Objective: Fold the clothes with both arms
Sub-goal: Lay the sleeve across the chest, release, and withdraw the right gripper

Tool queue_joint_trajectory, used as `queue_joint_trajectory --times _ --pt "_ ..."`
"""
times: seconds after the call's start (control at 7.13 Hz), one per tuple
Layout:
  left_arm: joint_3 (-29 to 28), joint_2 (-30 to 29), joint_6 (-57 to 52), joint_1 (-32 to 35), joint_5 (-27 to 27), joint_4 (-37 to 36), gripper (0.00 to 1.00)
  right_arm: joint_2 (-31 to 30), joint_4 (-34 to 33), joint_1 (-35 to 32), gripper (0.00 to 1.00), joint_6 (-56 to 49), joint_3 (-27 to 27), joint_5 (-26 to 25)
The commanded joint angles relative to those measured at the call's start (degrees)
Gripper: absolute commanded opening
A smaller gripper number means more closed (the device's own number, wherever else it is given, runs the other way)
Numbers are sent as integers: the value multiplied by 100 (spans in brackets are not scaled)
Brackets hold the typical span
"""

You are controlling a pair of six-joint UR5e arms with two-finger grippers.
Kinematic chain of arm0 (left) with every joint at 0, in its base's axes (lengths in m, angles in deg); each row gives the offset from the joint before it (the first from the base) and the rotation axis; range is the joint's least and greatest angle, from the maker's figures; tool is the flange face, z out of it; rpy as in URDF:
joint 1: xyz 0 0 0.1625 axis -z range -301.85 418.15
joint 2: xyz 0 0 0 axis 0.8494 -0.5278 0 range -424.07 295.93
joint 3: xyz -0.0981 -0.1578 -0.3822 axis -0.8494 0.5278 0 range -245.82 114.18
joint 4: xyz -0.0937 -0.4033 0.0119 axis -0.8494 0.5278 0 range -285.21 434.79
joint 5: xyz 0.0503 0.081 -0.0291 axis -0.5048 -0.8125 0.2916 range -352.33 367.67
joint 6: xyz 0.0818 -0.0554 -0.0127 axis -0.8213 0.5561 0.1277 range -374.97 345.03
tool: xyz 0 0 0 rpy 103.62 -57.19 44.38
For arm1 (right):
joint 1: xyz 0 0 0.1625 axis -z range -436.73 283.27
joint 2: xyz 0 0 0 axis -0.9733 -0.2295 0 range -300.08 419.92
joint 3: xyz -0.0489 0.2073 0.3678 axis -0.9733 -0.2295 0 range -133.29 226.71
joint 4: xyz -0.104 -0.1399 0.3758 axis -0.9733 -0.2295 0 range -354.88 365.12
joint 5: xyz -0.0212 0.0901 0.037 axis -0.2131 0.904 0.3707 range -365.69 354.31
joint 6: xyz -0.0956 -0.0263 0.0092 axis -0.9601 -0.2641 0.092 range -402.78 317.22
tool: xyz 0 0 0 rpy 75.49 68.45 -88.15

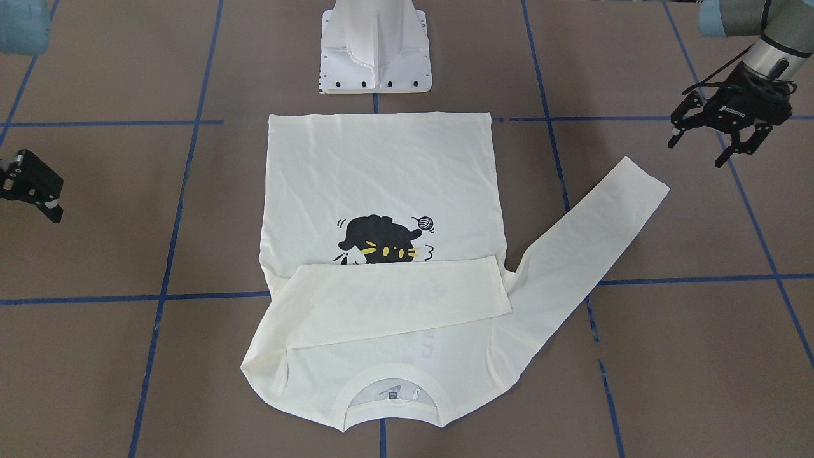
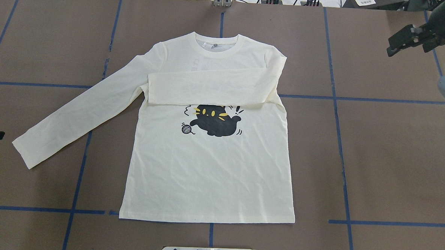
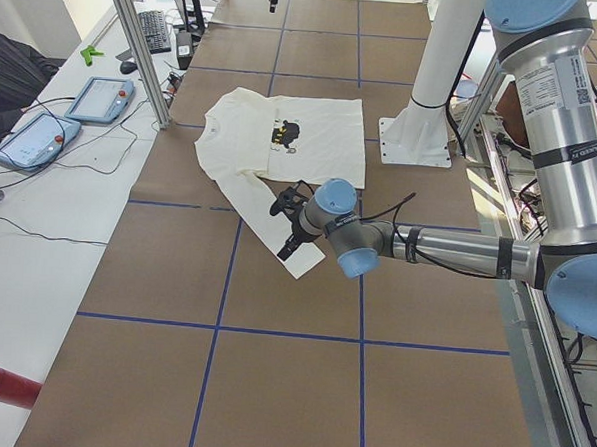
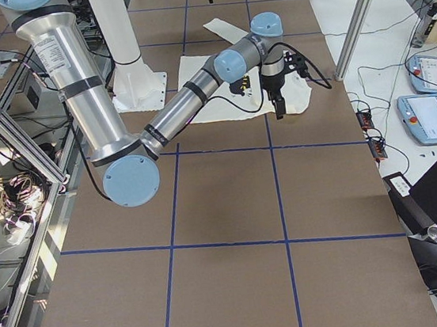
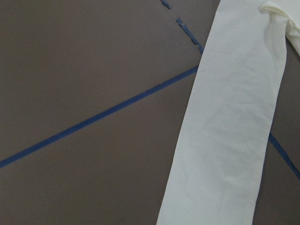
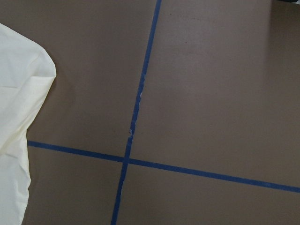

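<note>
The cuff corner (image 1: 627, 161) of the outstretched sleeve, the one nearer the white pedestal base, is the next spot my left gripper needs to go to and close on.
The cream long-sleeved T-shirt (image 1: 381, 172) lies flat, print side up, with the black cat (image 2: 215, 121) showing and the collar away from the robot. One sleeve (image 2: 209, 87) is folded across the chest and covers the top of the cat's head. The other sleeve (image 2: 80, 111) stretches out to the robot's left and also shows in the left wrist view (image 5: 229, 131). My left gripper (image 1: 697, 152) is open and empty, above the table beside that sleeve's cuff (image 1: 636, 175). My right gripper (image 1: 32, 191) is off the shirt's other side with its fingers apart and empty. It also shows in the overhead view (image 2: 406, 44).
The white pedestal base (image 1: 375, 57) stands at the shirt's hem side. Blue tape lines (image 6: 136, 112) cross the brown table (image 2: 394, 155). A side bench holds tablets (image 3: 95, 98) and cables, and a red cylinder (image 3: 5, 383) lies near it.
</note>
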Motion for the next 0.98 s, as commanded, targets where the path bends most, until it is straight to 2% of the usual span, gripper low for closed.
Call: queue_joint_trajectory --times 0.0,0.14,0.28,0.56,0.84 --pt "-58 64 890 -1262 -976 75 100 -309 3 -106 100 -55 205 12" --pt "-93 64 1057 -1606 -1188 49 95 -318 3 -106 100 -55 205 12" --pt "-163 56 1102 -1818 -1372 14 86 -318 3 -106 100 -55 205 3" --pt "-260 38 1094 -1846 -1383 14 72 -318 3 -106 100 -64 205 3" --pt "-296 38 1094 -1864 -1383 14 65 -318 3 -106 100 -64 205 3"
